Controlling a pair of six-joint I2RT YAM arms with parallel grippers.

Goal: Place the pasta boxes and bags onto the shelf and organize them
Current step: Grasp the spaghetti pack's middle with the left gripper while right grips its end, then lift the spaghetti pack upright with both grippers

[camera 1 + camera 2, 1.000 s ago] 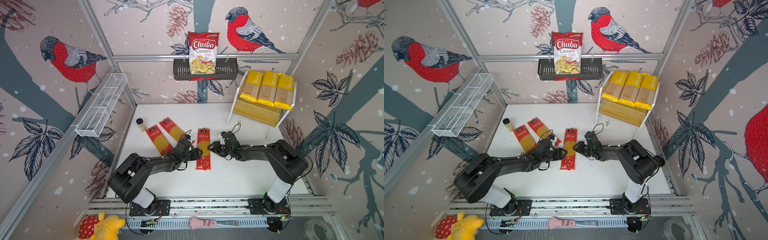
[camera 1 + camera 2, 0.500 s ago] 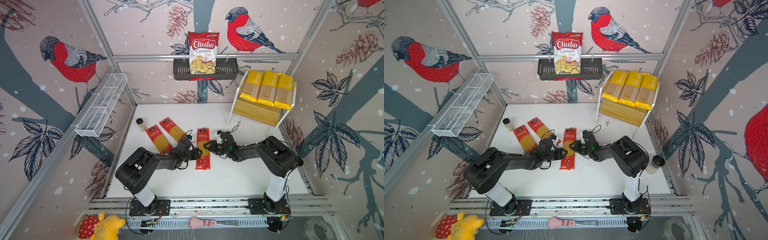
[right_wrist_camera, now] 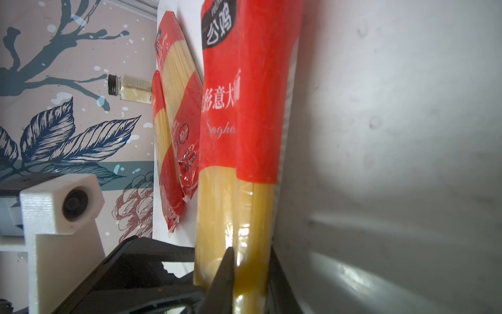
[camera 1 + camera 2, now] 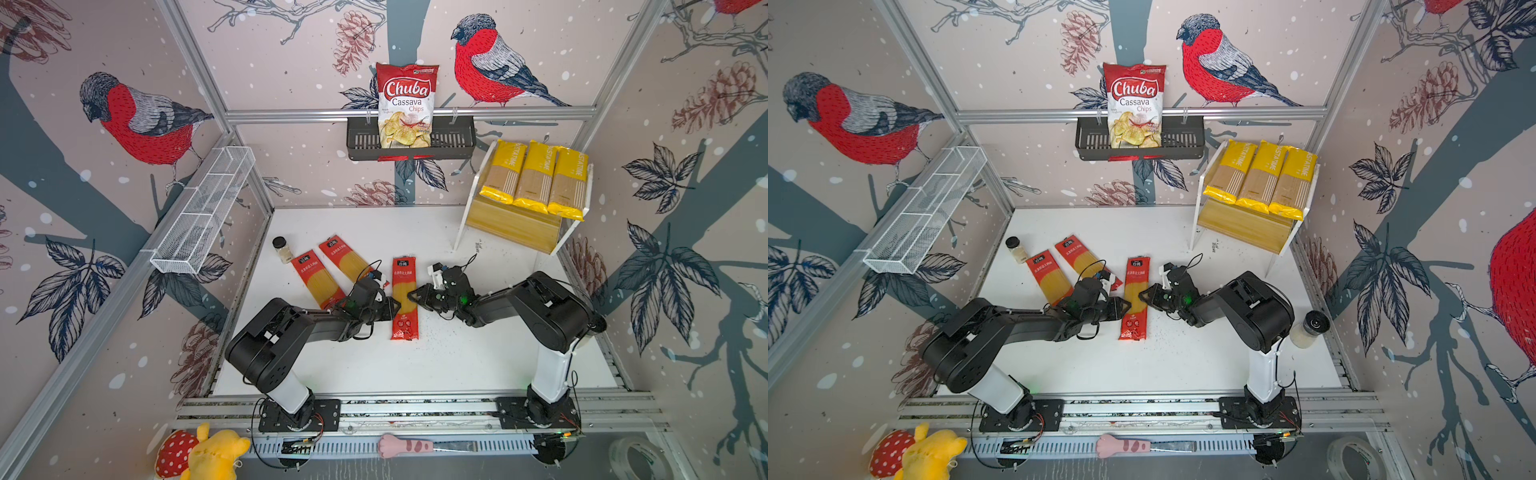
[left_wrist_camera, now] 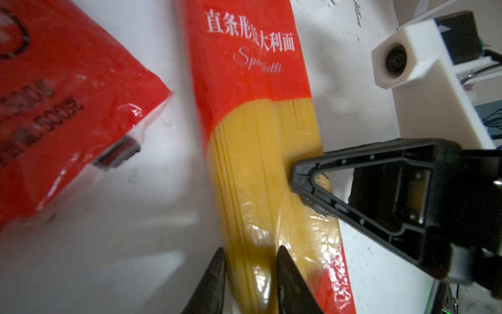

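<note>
My left gripper should hold up the middle packet, which both my grippers pinch at its clear window, while my right gripper takes the near red end (image 4: 405, 326).
Three yellow pasta packets (image 4: 536, 178) lie side by side on the top tier of the shelf (image 4: 511, 228) at the back right. Three red-ended spaghetti packets lie on the white table. Two of them (image 4: 318, 278) (image 4: 347, 259) are at the left. The middle packet (image 4: 404, 291) (image 4: 1136, 286) lies lengthwise between my grippers. My left gripper (image 4: 394, 306) (image 5: 250, 271) is shut on its left edge over the clear window. My right gripper (image 4: 412, 297) (image 3: 251, 274) is shut on its right edge, opposite the left one.
A small spice jar (image 4: 281, 248) stands by the left packets, and another jar (image 4: 1308, 330) sits behind the right arm. A chips bag (image 4: 406, 106) stands in the black basket (image 4: 361, 141) on the back wall. A white wire basket (image 4: 203, 212) hangs at the left.
Both grippers have narrowed from open to clamped on the middle packet's two long edges. The right arm has shifted slightly inward; the packet has slid slightly to the left.
</note>
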